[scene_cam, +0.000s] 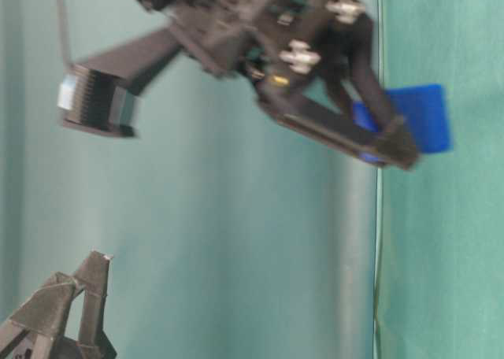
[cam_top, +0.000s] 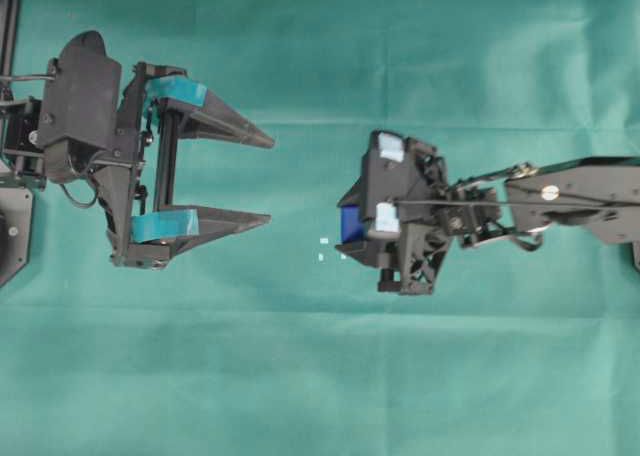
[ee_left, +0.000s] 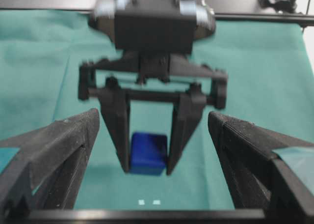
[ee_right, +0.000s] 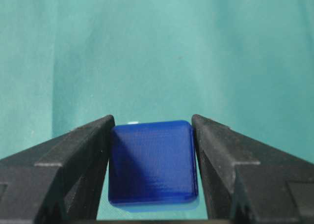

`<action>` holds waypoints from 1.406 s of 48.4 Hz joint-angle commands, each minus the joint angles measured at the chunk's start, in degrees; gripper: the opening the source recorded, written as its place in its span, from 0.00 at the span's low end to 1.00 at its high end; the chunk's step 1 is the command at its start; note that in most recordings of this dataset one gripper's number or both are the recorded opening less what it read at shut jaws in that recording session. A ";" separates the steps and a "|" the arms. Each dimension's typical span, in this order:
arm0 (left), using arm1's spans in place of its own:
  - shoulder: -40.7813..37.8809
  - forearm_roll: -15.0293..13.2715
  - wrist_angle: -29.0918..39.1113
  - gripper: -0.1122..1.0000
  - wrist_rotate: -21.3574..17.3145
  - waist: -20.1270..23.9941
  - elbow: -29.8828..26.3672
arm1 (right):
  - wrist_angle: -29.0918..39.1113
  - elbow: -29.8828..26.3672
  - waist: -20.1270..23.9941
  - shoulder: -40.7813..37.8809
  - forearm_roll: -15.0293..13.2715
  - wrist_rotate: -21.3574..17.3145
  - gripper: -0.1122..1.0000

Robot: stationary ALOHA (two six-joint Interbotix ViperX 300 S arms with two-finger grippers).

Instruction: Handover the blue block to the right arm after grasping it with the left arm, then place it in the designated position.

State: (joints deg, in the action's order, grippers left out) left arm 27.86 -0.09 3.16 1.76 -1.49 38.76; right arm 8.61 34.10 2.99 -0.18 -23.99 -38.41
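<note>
The blue block will go down over the tiny white marks on the green cloth [cam_top: 326, 240] [ee_right: 133, 124] from my right gripper.
The blue block [cam_top: 349, 223] sits clamped between the all-black fingers of my right gripper [ee_left: 147, 171], which points down at the cloth. In the right wrist view the block [ee_right: 153, 162] fills the gap between both fingers [ee_right: 88, 150]. It hangs low over the cloth; whether it touches I cannot tell. The designated position shows as tiny white marks [cam_top: 322, 241] just left of the block, and two of these marks [ee_left: 142, 202] lie in front of it in the left wrist view. My left gripper [cam_top: 270, 179], with teal pads, stands wide open and empty well to the left.
Green cloth [cam_top: 320, 376] covers the whole table. A black frame rail [cam_top: 10, 26] and the left arm's base [cam_top: 12, 226] stand at the far left edge. The right arm's link [cam_top: 580, 196] stretches in from the right.
</note>
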 commanded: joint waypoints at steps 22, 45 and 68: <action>0.35 0.18 -0.26 0.99 -0.26 -0.18 -1.41 | -6.15 -4.92 -0.44 -8.70 0.44 -0.09 0.59; 0.26 0.18 -0.26 0.99 -0.18 -0.09 -1.49 | -6.50 -5.45 -0.70 -11.16 1.14 -0.09 0.59; 0.26 0.18 -0.26 0.99 -0.26 0.09 -1.49 | -6.42 -5.45 -0.70 -11.16 0.97 0.26 0.59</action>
State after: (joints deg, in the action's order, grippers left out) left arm 27.77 0.00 3.25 1.58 -1.49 38.85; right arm 2.55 29.97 2.29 -12.39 -23.12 -38.23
